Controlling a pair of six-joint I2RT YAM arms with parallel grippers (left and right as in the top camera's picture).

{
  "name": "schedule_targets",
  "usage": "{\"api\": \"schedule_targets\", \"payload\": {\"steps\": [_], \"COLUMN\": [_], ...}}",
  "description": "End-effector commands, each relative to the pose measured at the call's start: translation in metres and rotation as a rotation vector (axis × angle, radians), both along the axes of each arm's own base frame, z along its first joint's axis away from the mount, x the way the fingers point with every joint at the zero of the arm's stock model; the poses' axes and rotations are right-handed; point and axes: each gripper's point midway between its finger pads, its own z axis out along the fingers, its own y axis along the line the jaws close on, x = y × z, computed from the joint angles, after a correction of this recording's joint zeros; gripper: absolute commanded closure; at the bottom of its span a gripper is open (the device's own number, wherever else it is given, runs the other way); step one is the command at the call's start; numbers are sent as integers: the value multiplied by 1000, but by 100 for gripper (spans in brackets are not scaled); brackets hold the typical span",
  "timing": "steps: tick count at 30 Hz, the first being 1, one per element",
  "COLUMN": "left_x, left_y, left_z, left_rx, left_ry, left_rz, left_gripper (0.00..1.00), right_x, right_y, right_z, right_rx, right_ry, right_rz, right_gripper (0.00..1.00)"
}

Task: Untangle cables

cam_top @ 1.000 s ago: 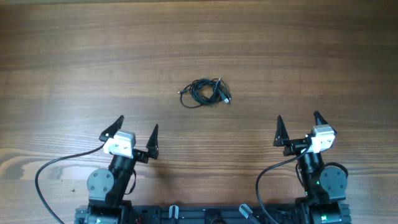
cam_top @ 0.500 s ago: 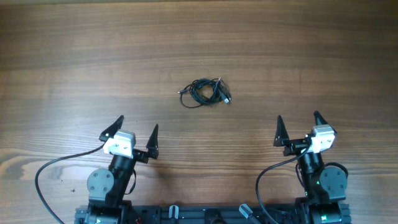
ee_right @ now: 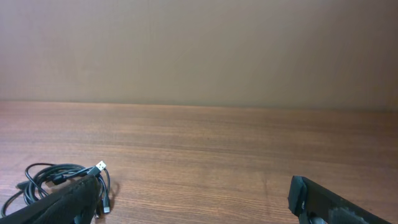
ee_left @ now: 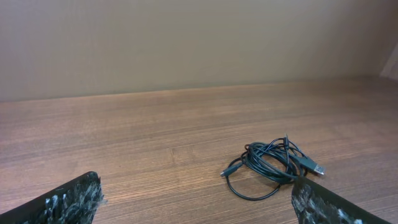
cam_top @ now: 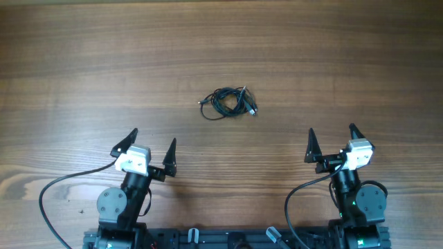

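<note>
Next, my left gripper moves to close on the side of the cable bundle (cam_top: 216, 102) (ee_left: 254, 160) that is next to the small plug and away from the large plug.
The cables (cam_top: 228, 102) lie as one small tangled bundle of thin black cords with silver plug ends on the wooden table (cam_top: 221, 55), near its middle. The bundle also shows in the left wrist view (ee_left: 270, 167) and at the lower left of the right wrist view (ee_right: 59, 179). My left gripper (cam_top: 152, 147) is open and empty, near the front edge, to the left of and nearer than the bundle. My right gripper (cam_top: 331, 138) is open and empty, to the right of and nearer than the bundle. Neither touches the cables.
Thicker black arm cables (cam_top: 52, 190) loop beside each arm base at the front edge. A plain beige wall (ee_left: 186, 43) stands behind the table's far edge.
</note>
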Motion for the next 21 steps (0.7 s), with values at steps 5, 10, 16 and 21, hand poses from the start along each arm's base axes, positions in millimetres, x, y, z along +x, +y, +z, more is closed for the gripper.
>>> {"api": "schedule_targets", "payload": {"steps": [5, 10, 16, 21], "left_x": [-1, -1, -1, 0], "left_y": [-3, -3, -3, -1], "left_z": [-2, -2, 5, 17], "left_rx": [-9, -9, 1, -89], "left_ry": [3, 3, -30, -47], "left_rz": [-16, -16, -17, -4], "left_gripper": [0, 0, 0, 0], "right_x": [-1, -1, -1, -1], "right_y": [0, 0, 0, 0], "right_z": [2, 2, 3, 3], "right_rx": [-16, -18, -15, 27], "right_ry": [-14, -14, -14, -10], "right_rz": [4, 1, 4, 5], "right_gripper": [0, 0, 0, 0]}}
